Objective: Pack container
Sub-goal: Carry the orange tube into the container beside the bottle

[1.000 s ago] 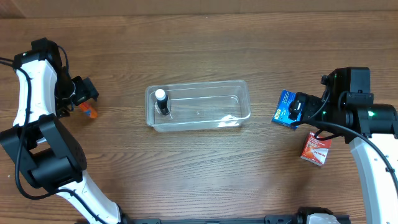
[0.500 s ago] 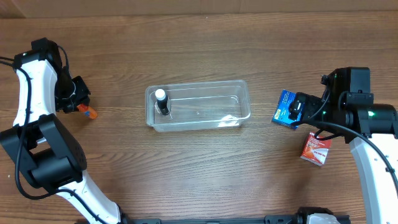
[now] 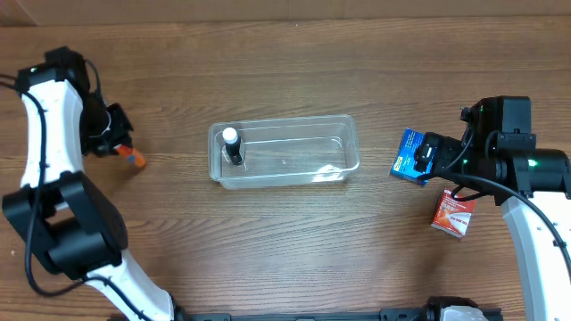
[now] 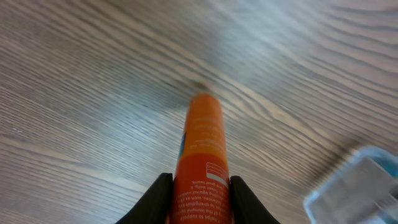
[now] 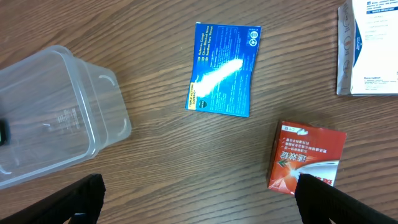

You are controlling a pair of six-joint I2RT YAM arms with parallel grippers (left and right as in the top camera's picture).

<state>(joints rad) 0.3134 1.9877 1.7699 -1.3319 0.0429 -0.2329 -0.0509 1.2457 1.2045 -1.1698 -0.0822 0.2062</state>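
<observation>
The robot's left gripper needs to release the orange tube inside the container, between the black bottle and the container's near end [image 3: 219, 168].
The container [image 3: 285, 119] is a clear shallow tub in the middle of the table, with a small black bottle with a white cap [image 3: 232, 145] standing in its left end. My left gripper [image 4: 200, 200] is at the far left, shut on an orange tube [image 4: 203, 149], whose tip points toward the container [image 4: 364, 186]. From overhead the orange tube [image 3: 134, 160] pokes out below the left gripper [image 3: 119, 146]. My right gripper [image 5: 199, 196] hangs wide open above bare wood, right of the container [image 5: 56, 118], holding nothing.
A blue box [image 5: 224, 68] lies flat right of the container. A red box [image 5: 305, 158] is close to my right finger, and a white box [image 5: 370, 46] lies at the far right. Overhead, the blue box [image 3: 409, 156] and red box [image 3: 453, 214] sit beside the right arm.
My left gripper has closed on the orange tube, and the left arm has shifted slightly with it. The right arm has not moved.
</observation>
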